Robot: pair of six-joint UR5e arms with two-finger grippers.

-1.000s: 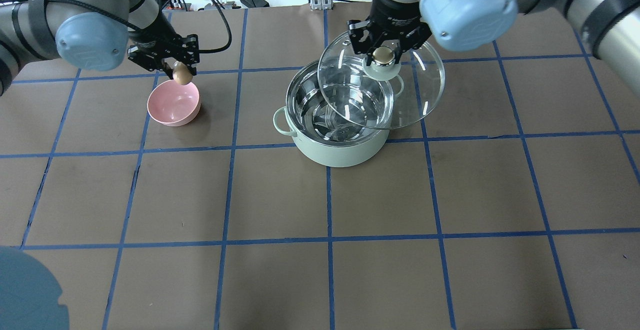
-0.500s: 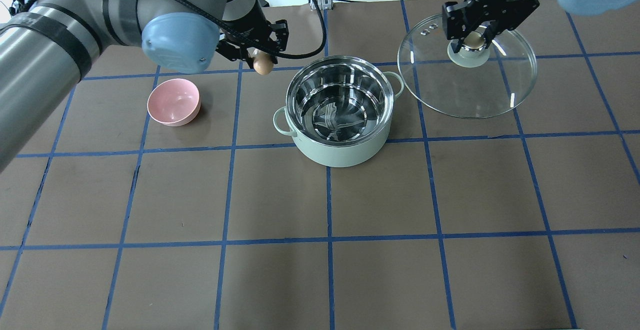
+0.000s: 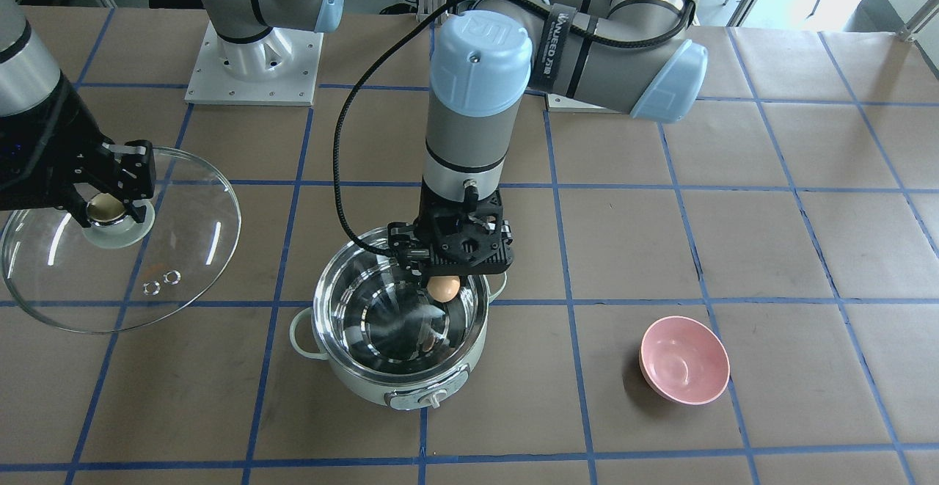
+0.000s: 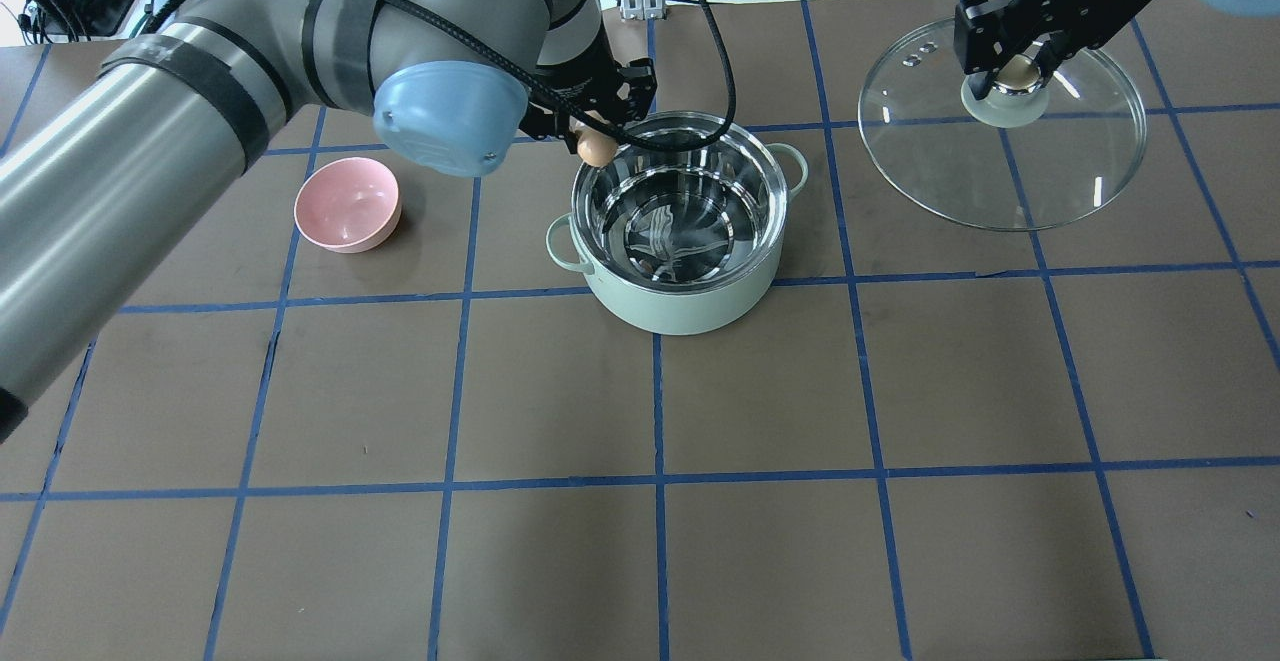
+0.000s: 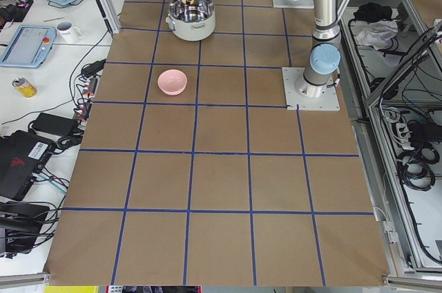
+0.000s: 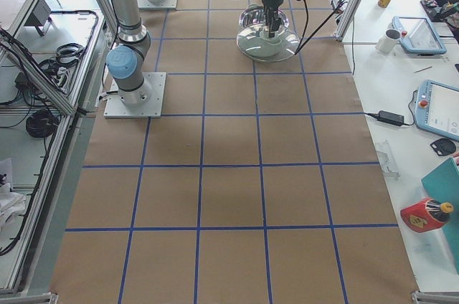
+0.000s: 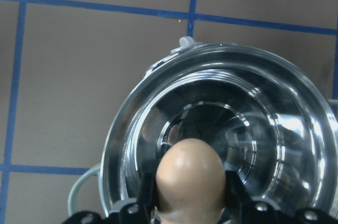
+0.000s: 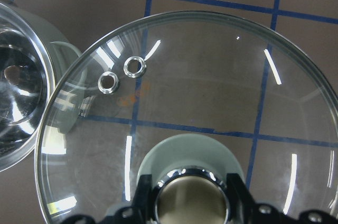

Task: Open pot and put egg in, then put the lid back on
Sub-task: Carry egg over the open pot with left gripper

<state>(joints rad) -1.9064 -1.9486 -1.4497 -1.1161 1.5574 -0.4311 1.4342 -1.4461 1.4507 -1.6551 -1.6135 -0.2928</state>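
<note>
Next, my left gripper releases the tan egg near the middle of the mint-green pot's steel bottom [image 3: 417, 313] [image 7: 194, 154]. The egg is now high above the pot's opening.
The mint-green pot [image 4: 680, 303] stands open at the table's middle, its steel inside empty [image 3: 396, 323]. My left gripper [image 4: 597, 141] is shut on the tan egg [image 4: 598, 148] and holds it above the pot's far left rim; the egg also shows in the front view [image 3: 444, 287] and the left wrist view [image 7: 191, 176] over the pot [image 7: 296, 129]. My right gripper [image 4: 1012, 71] is shut on the knob of the glass lid [image 4: 1010, 161], held in the air right of the pot. The lid also shows in the front view [image 3: 183, 250] and the right wrist view [image 8: 211, 97].
A pink bowl [image 4: 347, 206] sits empty left of the pot, also in the front view [image 3: 684, 359]. The brown table carries a blue tape grid [image 4: 660, 481]. Cables and a metal post lie beyond the far edge.
My left gripper carried the egg from above the pink bowl rightward to the pot's rim. My right gripper moved the lid from over the pot farther right, clear of it.
</note>
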